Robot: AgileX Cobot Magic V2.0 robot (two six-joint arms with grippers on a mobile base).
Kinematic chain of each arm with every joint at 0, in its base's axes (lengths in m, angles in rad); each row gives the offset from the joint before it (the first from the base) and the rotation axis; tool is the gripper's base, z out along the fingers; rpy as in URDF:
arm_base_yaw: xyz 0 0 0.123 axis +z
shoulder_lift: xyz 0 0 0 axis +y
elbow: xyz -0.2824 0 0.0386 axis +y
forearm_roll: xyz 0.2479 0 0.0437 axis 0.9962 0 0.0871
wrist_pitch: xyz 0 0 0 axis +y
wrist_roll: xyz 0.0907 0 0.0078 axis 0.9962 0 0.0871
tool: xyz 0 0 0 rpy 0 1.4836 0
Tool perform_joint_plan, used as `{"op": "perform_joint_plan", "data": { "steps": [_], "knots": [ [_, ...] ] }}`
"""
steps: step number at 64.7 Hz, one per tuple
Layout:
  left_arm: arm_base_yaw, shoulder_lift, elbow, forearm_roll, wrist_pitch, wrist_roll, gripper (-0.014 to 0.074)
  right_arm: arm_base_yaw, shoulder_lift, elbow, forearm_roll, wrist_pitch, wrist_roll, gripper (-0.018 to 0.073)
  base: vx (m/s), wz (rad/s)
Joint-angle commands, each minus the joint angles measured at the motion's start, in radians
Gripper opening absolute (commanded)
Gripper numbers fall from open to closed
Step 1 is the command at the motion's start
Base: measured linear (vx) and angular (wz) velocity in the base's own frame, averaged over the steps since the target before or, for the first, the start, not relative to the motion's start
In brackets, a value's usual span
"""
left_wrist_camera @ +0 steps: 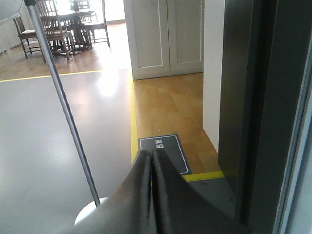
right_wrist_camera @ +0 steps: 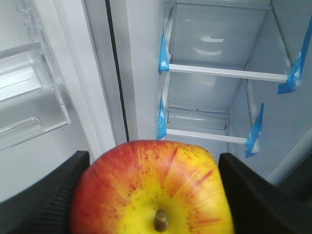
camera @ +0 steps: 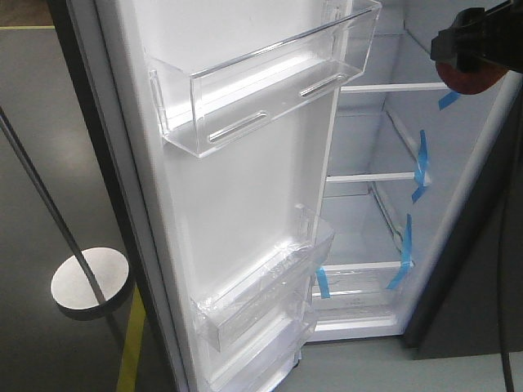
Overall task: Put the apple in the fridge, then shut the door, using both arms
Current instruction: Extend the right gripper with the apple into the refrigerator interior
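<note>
Next, my right gripper releases the apple near the middle of the upper clear bin (camera: 270, 70) on the open fridge door.
The apple (right_wrist_camera: 153, 190), red with a yellow patch around its stem, fills the bottom of the right wrist view. My right gripper (right_wrist_camera: 152, 157) is shut on it, one black finger (right_wrist_camera: 44, 195) on each side. In the front view the gripper (camera: 482, 37) holds the apple (camera: 470, 80) high at the top right, in front of the fridge (camera: 384, 65), which has a white inside, glass shelves and blue tape. The door (camera: 245, 188) stands wide open, its clear bins facing me. My left gripper (left_wrist_camera: 152, 155) is shut on nothing, beside the door's dark outer face (left_wrist_camera: 248, 97).
A silver pole (left_wrist_camera: 63, 102) on a round base (camera: 90, 282) stands left of the door. Behind it are yellow floor tape (left_wrist_camera: 132, 122), a dark mat (left_wrist_camera: 163, 151), a white panelled cabinet (left_wrist_camera: 165, 34) and chairs (left_wrist_camera: 53, 24).
</note>
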Motion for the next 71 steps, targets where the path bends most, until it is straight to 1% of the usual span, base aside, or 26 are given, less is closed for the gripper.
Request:
{"op": "perform_joint_plan", "data": {
  "steps": [1, 8, 14, 21, 25, 30, 33, 37, 43, 47, 53, 58, 64, 71],
  "knots": [
    [-0.008, -0.015, -0.017, -0.01, -0.068, 0.0, -0.0006, 0.001, -0.033, -0.03, 0.007, -0.08, -0.003, 0.0171, 0.0, 0.0],
    [-0.008, -0.015, -0.017, -0.01, -0.068, 0.0, -0.0006, 0.001, -0.033, -0.03, 0.02, -0.098, -0.003, 0.0171, 0.0, 0.0],
    [-0.008, -0.015, -0.017, -0.01, -0.068, 0.0, -0.0006, 0.001, -0.046, -0.038, 0.053, -0.129, -0.003, 0.0171, 0.0, 0.0],
    [-0.008, -0.015, -0.017, -0.01, -0.068, 0.0, -0.0006, 0.001, -0.076, -0.075, 0.157, -0.169, -0.01, 0.0171, 0.0, 0.0],
    [-0.008, -0.015, -0.017, -0.01, -0.068, 0.0, -0.0006, 0.001, -0.091, -0.109, 0.227, -0.189, -0.038, 0.0171, 0.0, 0.0],
    [-0.008, -0.015, -0.017, -0.01, -0.068, 0.0, -0.0006, 0.001, -0.097, -0.16, 0.313, -0.197, -0.11, 0.0171, 0.0, 0.0],
    [-0.008, -0.015, -0.017, -0.01, -0.068, 0.0, -0.0006, 0.001, -0.095, -0.191, 0.382, -0.196, -0.176, 0.0171, 0.0, 0.0],
    [-0.008, -0.015, -0.017, -0.01, -0.068, 0.0, -0.0006, 0.001, -0.083, -0.227, 0.491, -0.196, -0.269, 0.0171, 0.0, 0.0],
    [-0.008, -0.015, -0.017, -0.01, -0.068, 0.0, -0.0006, 0.002, -0.048, -0.272, 0.684, -0.187, -0.424, 0.0171, 0.0, 0.0],
    [-0.008, -0.015, -0.017, -0.01, -0.068, 0.0, -0.0006, 0.002, -0.017, -0.295, 0.811, -0.158, -0.526, 0.0171, 0.0, 0.0],
    [-0.008, -0.015, -0.017, -0.01, -0.068, 0.0, -0.0006, 0.002, 0.043, -0.319, 0.96, -0.093, -0.66, 0.0171, 0.0, 0.0],
    [-0.008, -0.015, -0.017, -0.01, -0.068, 0.0, -0.0006, 0.002, 0.098, -0.324, 1.068, -0.047, -0.746, 0.0171, 0.0, 0.0],
    [-0.008, -0.015, -0.017, -0.01, -0.068, 0.0, -0.0006, 0.002, 0.151, -0.324, 1.136, 0.001, -0.797, 0.0172, 0.0, 0.0],
    [-0.008, -0.015, -0.017, -0.01, -0.068, 0.0, -0.0006, 0.002, 0.208, -0.324, 1.191, 0.047, -0.83, 0.0172, 0.0, 0.0]
  ]
}}
